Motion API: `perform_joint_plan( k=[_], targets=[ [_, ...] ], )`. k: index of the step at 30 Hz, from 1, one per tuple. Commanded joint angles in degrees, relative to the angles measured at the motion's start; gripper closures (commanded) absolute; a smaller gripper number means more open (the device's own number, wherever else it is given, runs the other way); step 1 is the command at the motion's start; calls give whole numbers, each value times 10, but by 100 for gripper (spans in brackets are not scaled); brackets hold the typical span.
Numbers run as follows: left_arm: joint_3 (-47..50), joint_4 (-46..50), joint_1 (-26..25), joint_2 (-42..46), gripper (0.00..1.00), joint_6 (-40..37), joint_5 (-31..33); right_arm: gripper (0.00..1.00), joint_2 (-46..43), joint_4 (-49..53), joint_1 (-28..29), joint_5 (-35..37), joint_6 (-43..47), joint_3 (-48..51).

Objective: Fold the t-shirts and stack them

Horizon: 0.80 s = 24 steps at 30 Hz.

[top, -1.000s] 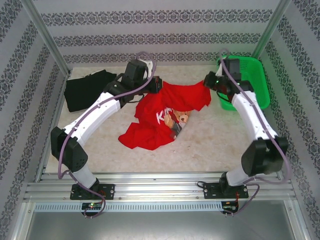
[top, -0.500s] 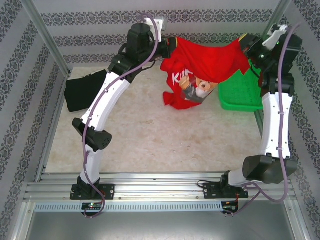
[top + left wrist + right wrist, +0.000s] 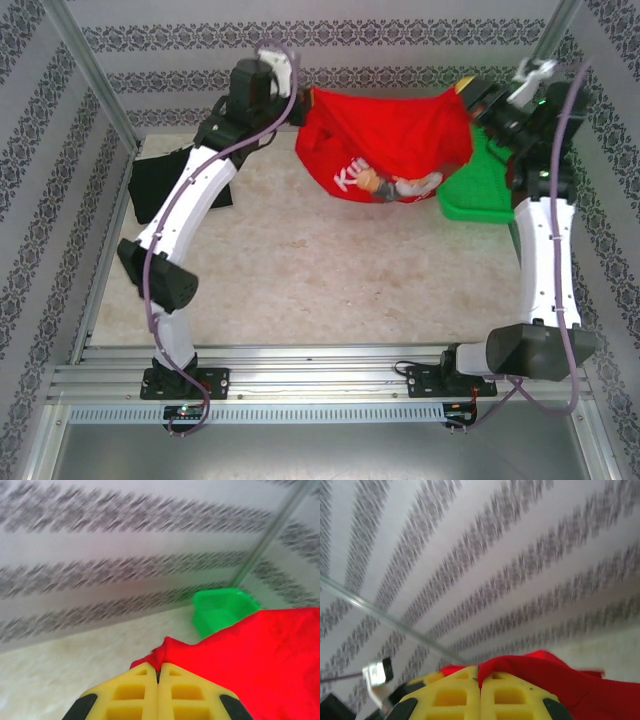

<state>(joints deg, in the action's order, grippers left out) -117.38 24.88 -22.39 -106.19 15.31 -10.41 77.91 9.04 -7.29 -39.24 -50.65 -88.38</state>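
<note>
I will open my right gripper to let go of the red t-shirt, now stretched high over the table's back, on the table (image 3: 324, 208) between the black t-shirt and the green basket.
The red t-shirt (image 3: 385, 135) with the teddy-bear print hangs in the air, stretched between both arms high over the back of the table. My left gripper (image 3: 300, 100) is shut on its left edge, and its yellow fingers (image 3: 140, 690) pinch red cloth (image 3: 260, 655). At the other end my right gripper (image 3: 470, 100) is shut on the right edge, with red cloth (image 3: 540, 667) bunched over its fingers (image 3: 510, 697). The black t-shirt (image 3: 170, 180) lies folded at the table's back left, partly behind the left arm.
A green mesh basket (image 3: 480, 195) stands at the back right, partly under the hanging shirt; it also shows as the basket (image 3: 220, 610) in the left wrist view. Patterned walls and metal posts close in the table (image 3: 300, 290).
Both arms have lifted the red shirt off the table and pulled it apart, so it went from a heap on the surface to a spread sheet hanging high at the back.
</note>
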Motion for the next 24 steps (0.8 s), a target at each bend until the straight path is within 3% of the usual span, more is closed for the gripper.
perform_joint_plan(
  k=[1,4,6,11,18,22,23,24],
  targets=[
    [196,-158,48,90,100,50,40,100,-18,9,64,-15,28,81],
    [335,-212,74,128,100,70,45,100,-16,37,128,8,60,142],
    [378,-205,86,124,100,83,14,100,-1,33,167,13,58,178],
    [432,-187,91,107,97,77,7,100,51,40,264,38,54,209],
    [424,-148,120,79,89,93,12,100,141,66,307,20,-22,212],
    [382,-107,121,53,80,95,-14,100,173,85,309,33,-26,205],
    [372,-99,120,48,72,100,-20,100,180,95,307,41,-23,202],
    [366,-94,120,45,59,108,-25,100,187,109,303,51,-21,200]
  ],
)
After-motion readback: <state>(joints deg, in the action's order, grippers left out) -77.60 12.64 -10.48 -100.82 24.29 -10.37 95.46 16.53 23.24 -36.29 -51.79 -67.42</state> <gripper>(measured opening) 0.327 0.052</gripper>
